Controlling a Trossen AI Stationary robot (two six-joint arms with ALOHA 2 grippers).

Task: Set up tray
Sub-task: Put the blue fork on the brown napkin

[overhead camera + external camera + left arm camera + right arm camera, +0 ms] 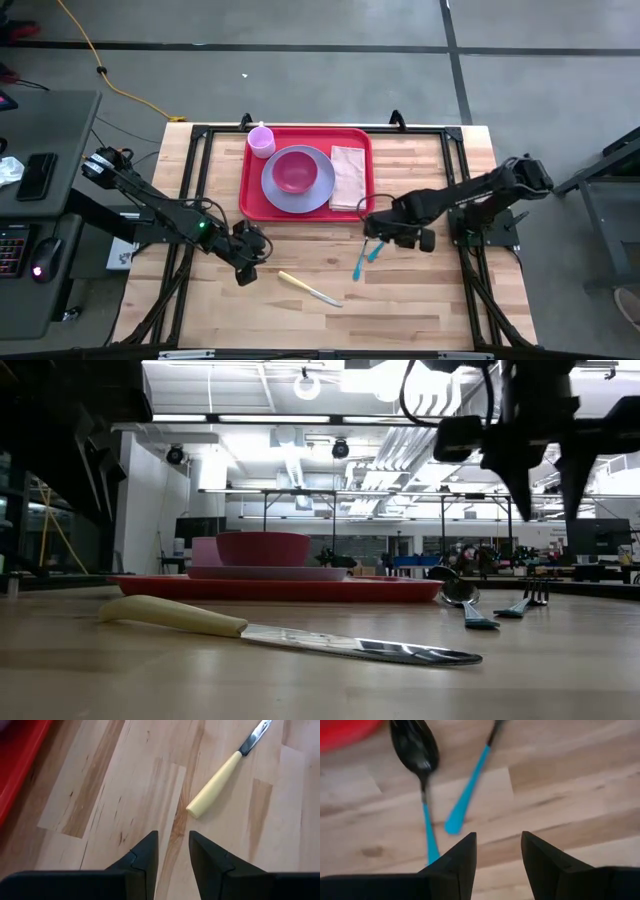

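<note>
Next, my right gripper needs to move to the black neck of the fork (384, 242) (493, 736), just above its blue handle, and close there.
The red tray (252, 203) lies at the table's far middle. It carries a lavender plate (315, 192) with a pink bowl (292, 172), a small cup (261, 141) and a folded napkin (348, 176). A cream-handled knife (310, 290) lies flat on the wood near the front. A blue-handled spoon (420, 765) and fork (467, 795) lie just off the tray's near right corner. My left gripper (172, 836) hovers open left of the knife's handle end (200, 809). My right gripper (498, 836) points down, open, above the table beside the spoon and fork.
Bare wood lies between the knife and the tray (280, 588) and along the front edge. A black frame (200, 135) runs around the tabletop. A side desk with a phone (38, 175) and a mouse stands left of the table.
</note>
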